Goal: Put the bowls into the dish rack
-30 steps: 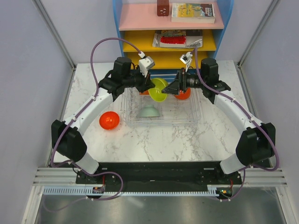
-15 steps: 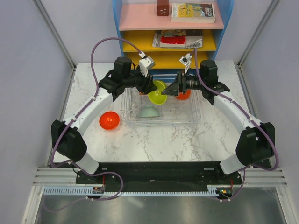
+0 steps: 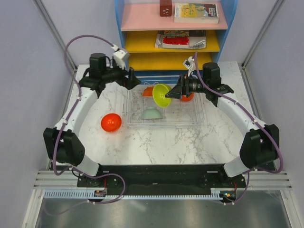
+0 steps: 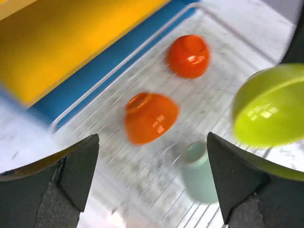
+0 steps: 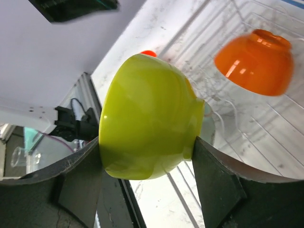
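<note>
My right gripper needs to let go of the lime green bowl in the dish rack's front corner [image 3: 186, 117], nearer than the red-orange bowl.
The lime green bowl [image 3: 161, 95] hangs on edge over the back of the dish rack [image 3: 198, 118], with my right gripper [image 3: 174, 92] shut on it. The right wrist view shows that bowl [image 5: 147, 118] pressed between both fingers of the gripper [image 5: 147, 142]. Inside the rack sit an orange bowl [image 3: 148, 91], a red-orange bowl [image 3: 187, 97] and a mint bowl [image 3: 152, 113], all upside down. A red bowl [image 3: 110, 122] lies on the table left of the rack. My left gripper [image 3: 131, 79] stands open and empty beyond the rack's back left corner. In its wrist view the gripper [image 4: 152, 180] looks down on the orange bowl [image 4: 149, 116].
A blue shelf unit [image 3: 228, 19] with pink and yellow shelves stands right behind the rack, holding books and a brown box. Grey walls close in both sides of the marble table [image 3: 161, 142].
My left gripper has opened, let go of the lime green bowl and drawn back to the left. The right gripper keeps hold of the bowl over the rack.
</note>
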Robot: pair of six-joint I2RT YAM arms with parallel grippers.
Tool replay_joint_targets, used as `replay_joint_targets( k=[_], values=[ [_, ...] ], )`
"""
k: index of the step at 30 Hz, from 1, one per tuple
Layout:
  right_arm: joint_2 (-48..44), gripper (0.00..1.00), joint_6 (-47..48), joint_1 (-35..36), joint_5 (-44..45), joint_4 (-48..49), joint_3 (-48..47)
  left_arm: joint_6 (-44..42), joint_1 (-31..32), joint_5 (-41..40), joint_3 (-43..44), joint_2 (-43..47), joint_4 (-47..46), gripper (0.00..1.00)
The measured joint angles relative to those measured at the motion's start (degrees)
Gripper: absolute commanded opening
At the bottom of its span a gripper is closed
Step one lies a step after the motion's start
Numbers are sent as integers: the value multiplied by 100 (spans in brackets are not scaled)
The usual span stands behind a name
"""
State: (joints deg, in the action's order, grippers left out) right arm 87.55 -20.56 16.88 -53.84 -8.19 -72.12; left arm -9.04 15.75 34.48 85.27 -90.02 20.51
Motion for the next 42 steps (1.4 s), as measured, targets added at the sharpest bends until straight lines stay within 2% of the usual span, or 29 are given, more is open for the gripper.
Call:
replay_joint_targets(
  k=[4, 9, 15, 21, 32, 42],
  values=[
    [0, 0, 531, -22, 608, -769, -197, 0, -1263, 164, -619, 560, 28, 100],
    [-208, 0, 1392, 7, 1926, -1615, -511, -332, -1945, 160, -1495, 1311, 306, 100],
    [-741, 0, 2393, 229, 3565, -2302, -503, -769, -2208, 170, -2688, 1720, 647, 100],
    [-839, 0, 2933, 470, 4666, -2378, -129, -1097, -2496, 251, -3274, 1731, 822, 100],
    [-267, 0, 3432, 1088, 6017, -2352, 339, -1458, -2621, 520, -3410, 2017, 942, 100],
    [208, 0, 3545, 1436, 6839, -2214, 455, -1515, -2656, 697, -3436, 2024, 984, 100]
  ],
)
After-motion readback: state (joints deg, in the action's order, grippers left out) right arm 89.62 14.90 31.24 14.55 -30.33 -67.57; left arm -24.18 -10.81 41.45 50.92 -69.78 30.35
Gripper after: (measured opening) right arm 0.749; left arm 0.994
